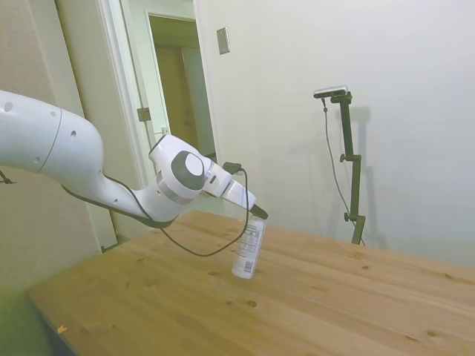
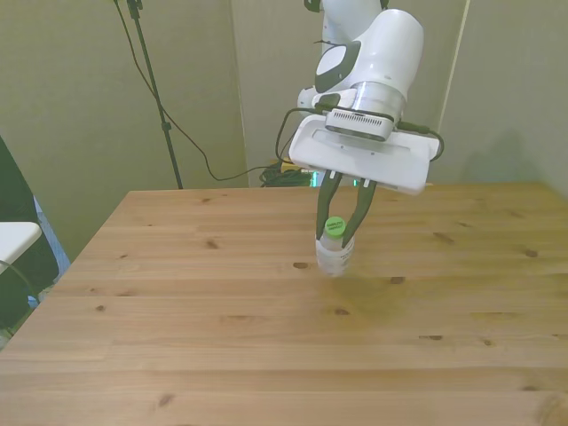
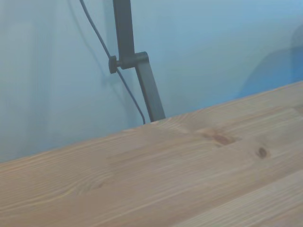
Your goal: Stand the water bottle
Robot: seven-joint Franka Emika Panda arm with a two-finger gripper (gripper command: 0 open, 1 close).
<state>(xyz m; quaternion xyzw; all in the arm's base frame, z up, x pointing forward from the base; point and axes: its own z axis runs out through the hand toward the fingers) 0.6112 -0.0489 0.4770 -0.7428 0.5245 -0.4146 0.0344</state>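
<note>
The water bottle will go down upright on the bare wood (image 1: 272,252) near the back edge of the table, where I will set it with my gripper.
The water bottle (image 1: 249,249) is white with dark print and stands nearly upright near the middle of the wooden table (image 1: 356,297), leaning slightly, its base at or just above the wood. My gripper (image 1: 257,216) reaches in from the side and is shut on the bottle's top end. In the front view the two dark fingers flank the green cap (image 2: 335,225), and the white body of the water bottle (image 2: 334,257) hangs below them over the table (image 2: 177,311). The wrist view holds only bare table (image 3: 189,165), wall and a dark jointed stand with its cable; the bottle is out of it.
An open doorway (image 1: 178,111) lies behind the table's far corner in the side view. A white object (image 2: 16,238) sits off the table at the front view's left edge. Knotty wood spreads around the bottle on all sides.
</note>
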